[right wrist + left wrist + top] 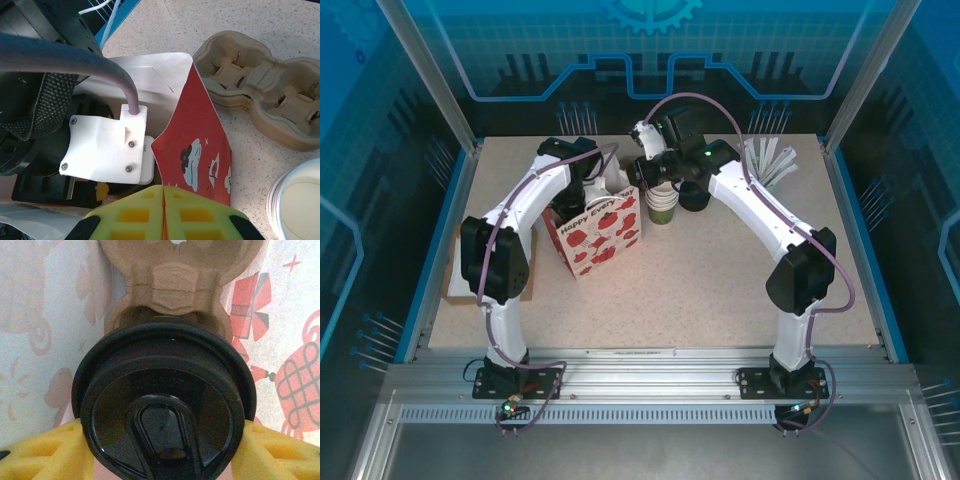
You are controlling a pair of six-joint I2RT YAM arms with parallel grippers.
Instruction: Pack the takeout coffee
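The robot's left gripper needs to release the takeout coffee in the near hollow of the brown cardboard cup carrier [574, 211] [164, 395] inside the bag.
The takeout coffee [165, 390] shows its round black lid from above, down inside the red-and-white paper bag [600, 235]. My left gripper [162, 440] is shut on it, with a yellow finger [45, 452] pressed against each side of the lid. A brown cardboard cup carrier [175, 285] lies in the bag just beyond the cup. The cup's body is hidden under the lid. My right gripper [164, 192] is shut on the bag's red upper edge [200, 145], pinching the paper between its pads. The left wrist [105, 145] reaches down into the bag's mouth.
A stack of lidless cups [662, 205] stands right of the bag, with a black pile [696, 197] beside it. White sticks [770, 160] sit at the back right. Spare cardboard carriers [260, 85] lie behind the bag. A flat pale pile [455, 265] rests at the left edge.
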